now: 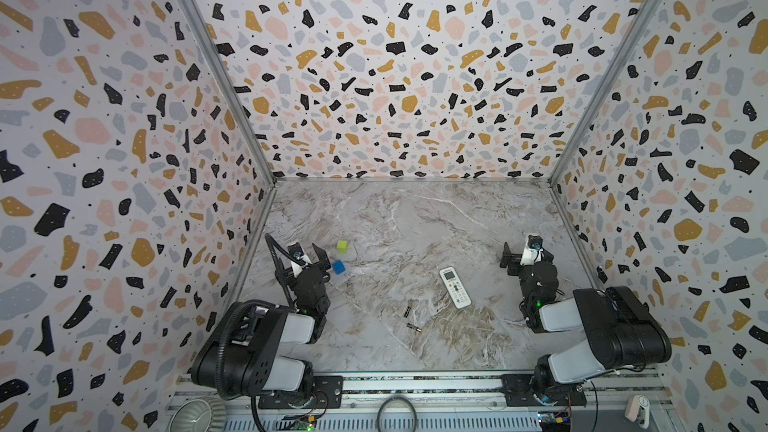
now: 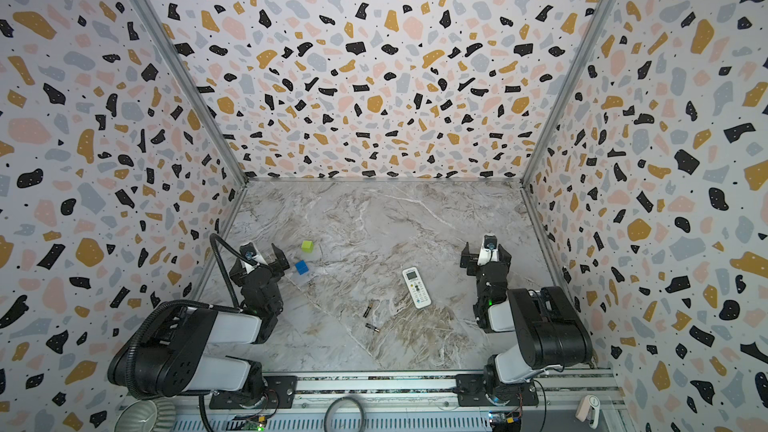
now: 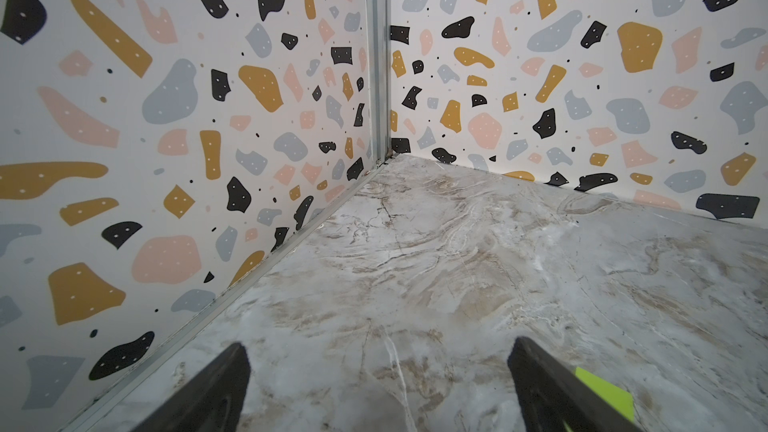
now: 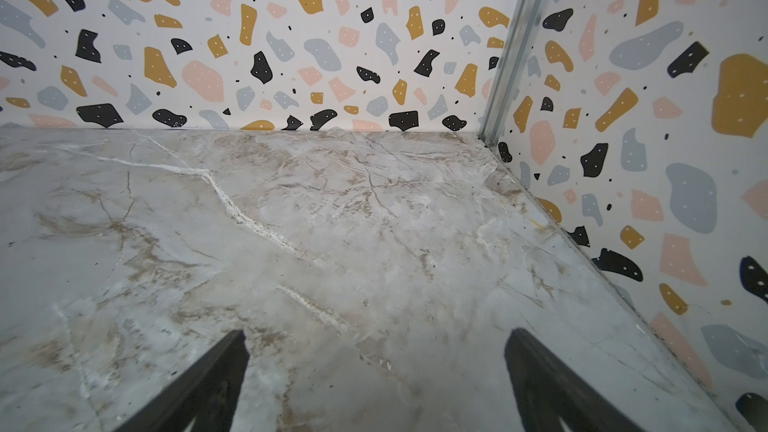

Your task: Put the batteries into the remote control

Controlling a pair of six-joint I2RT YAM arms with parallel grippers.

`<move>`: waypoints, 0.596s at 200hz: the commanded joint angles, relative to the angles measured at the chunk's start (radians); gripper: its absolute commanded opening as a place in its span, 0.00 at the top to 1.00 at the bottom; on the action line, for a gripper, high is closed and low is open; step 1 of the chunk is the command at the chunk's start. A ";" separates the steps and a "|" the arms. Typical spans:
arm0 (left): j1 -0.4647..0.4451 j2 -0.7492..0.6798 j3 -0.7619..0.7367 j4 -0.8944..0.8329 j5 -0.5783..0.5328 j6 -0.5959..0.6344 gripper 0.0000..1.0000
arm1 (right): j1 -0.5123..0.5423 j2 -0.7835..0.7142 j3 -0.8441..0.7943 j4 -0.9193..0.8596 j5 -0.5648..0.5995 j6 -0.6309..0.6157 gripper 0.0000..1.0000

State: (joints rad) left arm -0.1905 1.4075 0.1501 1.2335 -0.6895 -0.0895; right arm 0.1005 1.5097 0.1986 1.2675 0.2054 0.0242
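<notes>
My right gripper should grab the white remote control by its middle (image 1: 455,288), at the buttons just below the remote's small grey screen.
The white remote control (image 1: 455,288) (image 2: 416,288) lies buttons-up on the marble table, right of centre, with its small grey screen at the far end. The two batteries, slim and dark, lie apart in front and to the left of it, one (image 1: 407,310) (image 2: 368,310) nearer the remote and one (image 1: 414,328) (image 2: 373,328) closer to the front. My left gripper (image 1: 305,255) (image 2: 262,257) (image 3: 378,351) is open and empty by the left wall. My right gripper (image 1: 524,253) (image 2: 485,253) (image 4: 377,336) is open and empty near the right wall, well right of the remote.
A green cube (image 1: 342,246) (image 3: 606,394) and a blue cube (image 1: 338,267) sit just right of the left gripper. Patterned walls close in three sides of the table (image 1: 415,222). A metal rail (image 1: 415,384) runs along the front edge.
</notes>
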 commanded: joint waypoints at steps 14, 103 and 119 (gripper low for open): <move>0.006 -0.010 -0.011 0.017 -0.001 0.015 0.00 | 0.003 -0.022 -0.004 -0.001 0.001 -0.003 0.01; 0.005 -0.077 0.002 -0.051 0.033 0.034 0.00 | 0.006 -0.027 -0.007 0.009 0.010 -0.008 0.01; 0.005 -0.169 0.055 -0.244 0.037 0.020 0.00 | 0.024 -0.071 0.016 -0.075 0.030 -0.015 0.01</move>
State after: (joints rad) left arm -0.1905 1.3487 0.1524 1.1622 -0.6743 -0.0856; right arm 0.1059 1.5055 0.1989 1.2610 0.2161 0.0231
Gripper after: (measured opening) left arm 0.995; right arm 0.990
